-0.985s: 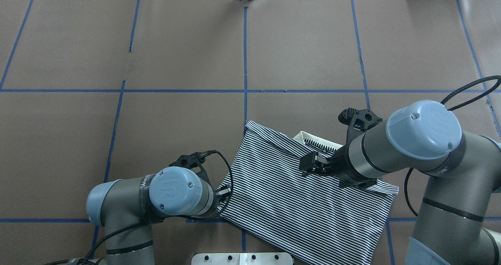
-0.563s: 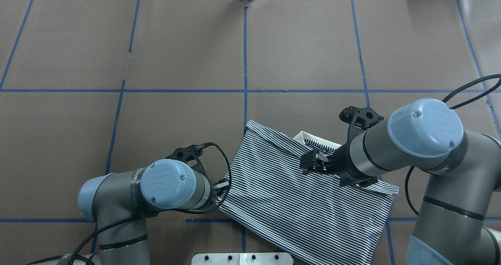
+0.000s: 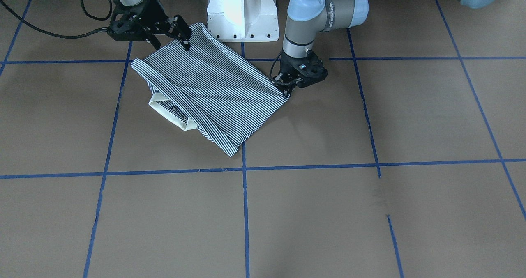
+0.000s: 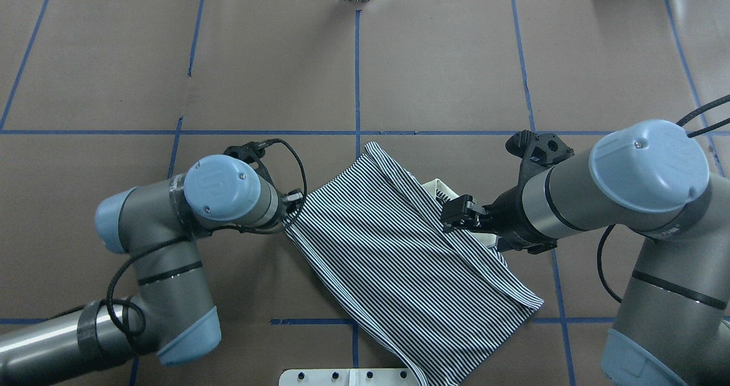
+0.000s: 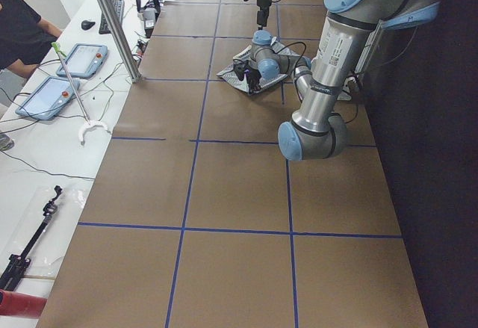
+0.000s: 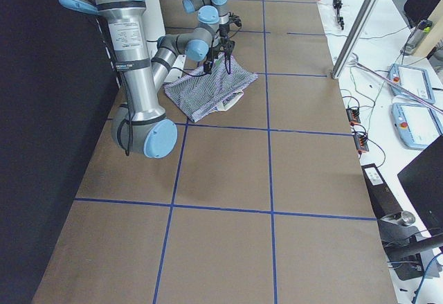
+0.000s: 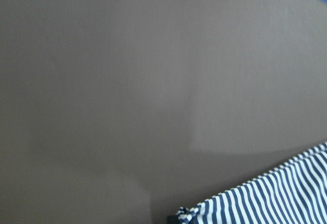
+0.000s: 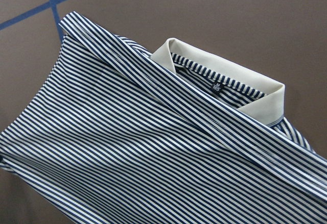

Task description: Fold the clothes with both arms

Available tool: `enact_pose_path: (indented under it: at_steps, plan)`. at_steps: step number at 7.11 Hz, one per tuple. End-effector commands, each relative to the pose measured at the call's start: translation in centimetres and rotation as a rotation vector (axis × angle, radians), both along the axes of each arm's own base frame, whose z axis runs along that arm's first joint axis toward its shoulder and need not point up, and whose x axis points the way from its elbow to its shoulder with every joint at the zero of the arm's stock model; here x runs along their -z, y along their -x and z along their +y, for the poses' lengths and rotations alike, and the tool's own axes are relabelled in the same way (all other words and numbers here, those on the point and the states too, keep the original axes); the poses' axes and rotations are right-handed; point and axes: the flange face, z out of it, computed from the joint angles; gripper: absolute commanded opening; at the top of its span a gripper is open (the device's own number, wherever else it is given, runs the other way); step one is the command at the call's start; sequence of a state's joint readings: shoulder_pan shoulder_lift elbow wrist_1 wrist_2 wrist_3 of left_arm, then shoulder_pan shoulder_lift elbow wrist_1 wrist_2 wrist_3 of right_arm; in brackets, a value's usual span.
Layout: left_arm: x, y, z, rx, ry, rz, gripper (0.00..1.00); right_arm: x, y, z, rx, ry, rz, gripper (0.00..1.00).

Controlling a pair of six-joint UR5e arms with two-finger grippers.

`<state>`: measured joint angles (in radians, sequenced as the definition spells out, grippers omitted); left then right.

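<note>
Next, my left gripper lets go of the striped polo shirt's corner on the bare brown table [image 3: 311, 211] past the crosswise blue tape line.
The striped polo shirt [image 4: 399, 249] lies folded on the brown table near the robot's base, and also shows in the front view [image 3: 213, 89]. Its cream collar [image 8: 263, 105] peeks out from under a folded layer [image 4: 436, 189]. My left gripper [image 4: 292, 206] is shut on the shirt's left corner, seen pinched in the front view [image 3: 287, 90]. That bunched corner shows at the bottom of the left wrist view [image 7: 186, 215]. My right gripper [image 4: 453, 218] is open above the shirt's edge next to the collar [image 3: 185, 40]. Its fingers are out of the right wrist view.
The white pedestal base [image 3: 240, 13] stands just behind the shirt. Blue tape lines [image 4: 357, 78] divide the brown table cover. A side bench with tablets [image 5: 75, 59], an aluminium post [image 5: 112, 22] and a person [image 5: 22, 29] lie beyond the far edge.
Both grippers have moved away from the base. The left gripper dragged its corner far forward and a little left, so the shirt has turned and shifted forward.
</note>
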<state>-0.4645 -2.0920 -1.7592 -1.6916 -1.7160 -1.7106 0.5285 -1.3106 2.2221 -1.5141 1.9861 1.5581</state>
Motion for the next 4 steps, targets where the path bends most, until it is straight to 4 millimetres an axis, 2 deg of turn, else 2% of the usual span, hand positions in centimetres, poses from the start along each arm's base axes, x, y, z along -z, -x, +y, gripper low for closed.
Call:
enact_pose_path:
  at_steps: [1, 2, 3, 4]
  plan:
    - [-2.5, 2.7, -10.6, 0.083, -0.102, -0.044, 0.0, 0.3, -0.5, -0.6, -0.018, -0.005, -0.004, 1.0]
    - [-1.3, 2.8, -15.1, 0.096, -0.142, -0.062, 0.0, 0.4, -0.5, -0.7, -0.02, -0.007, -0.005, 1.0]
    - [0.3, 3.0, -17.9, 0.095, -0.2, -0.049, 0.0, 0.3, -0.5, -0.8, -0.022, -0.006, -0.004, 1.0]
    - [2.4, 2.4, -20.0, 0.094, -0.277, -0.024, 0.0, 0.2, -0.6, -1.0, -0.03, -0.008, -0.001, 1.0]
